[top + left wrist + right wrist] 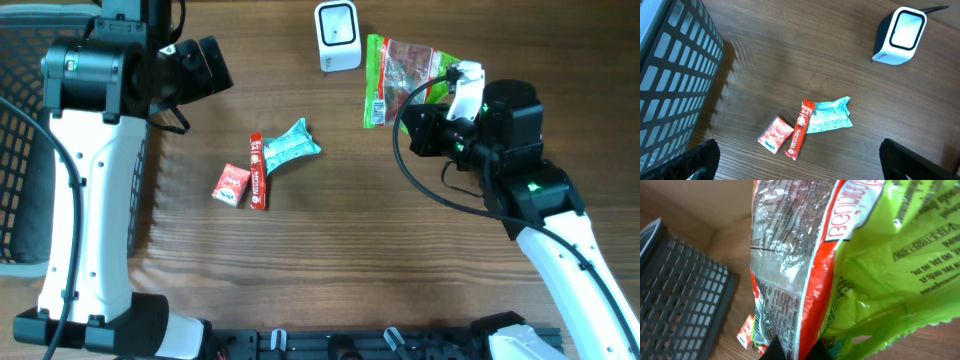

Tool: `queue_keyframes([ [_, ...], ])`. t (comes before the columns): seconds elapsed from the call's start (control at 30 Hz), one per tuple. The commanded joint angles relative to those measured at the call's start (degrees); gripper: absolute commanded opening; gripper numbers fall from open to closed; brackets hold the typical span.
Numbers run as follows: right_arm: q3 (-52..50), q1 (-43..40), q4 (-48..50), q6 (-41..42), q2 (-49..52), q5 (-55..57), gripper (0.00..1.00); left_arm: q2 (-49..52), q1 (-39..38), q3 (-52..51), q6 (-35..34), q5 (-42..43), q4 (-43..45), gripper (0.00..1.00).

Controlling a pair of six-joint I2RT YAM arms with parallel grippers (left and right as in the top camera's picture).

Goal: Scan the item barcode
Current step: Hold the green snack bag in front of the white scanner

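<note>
The candy bag will go down on the bare table (pixel 438 155) just below my right gripper. I should put it there, across from the teal packet.
A green and red candy bag (pixel 400 72) hangs in the air just right of the white barcode scanner (pixel 338 36), which stands at the back of the table. My right gripper (pixel 432 98) is shut on the bag's lower right edge. The right wrist view is filled by the bag (pixel 865 255), pinched between the dark fingertips (pixel 812 352) at the bottom, with small print (pixel 758 329) on its left part. My left gripper (pixel 212 62) hovers at the far left, jaws wide open and empty (pixel 800 167). From there the scanner (pixel 900 34) shows at the upper right.
Three small items lie mid-table: a red Nescafe stick (pixel 257 172), a small red packet (pixel 231 185) and a teal packet (pixel 291 148). A dark mesh basket (pixel 18 120) stands along the left edge.
</note>
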Motion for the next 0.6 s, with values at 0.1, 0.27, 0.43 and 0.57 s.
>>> queue_keyframes([
  [0.1,5.8,0.0,-2.0,4.3,2.5,4.0,0.05,0.0,0.3,0.2,1.1,0.3,0.0,1.00],
  [0.27,22.3,1.3,-14.5,0.1,11.9,10.2,0.04,0.0,0.3,0.2,1.1,0.3,0.0,1.00],
  [0.43,45.5,5.9,-25.3,-8.6,24.3,26.7,0.04,0.0,0.3,0.2,1.1,0.3,0.0,1.00],
  [0.57,46.6,9.2,-18.5,-20.5,26.9,33.9,0.04,0.0,0.3,0.2,1.1,0.3,0.0,1.00],
])
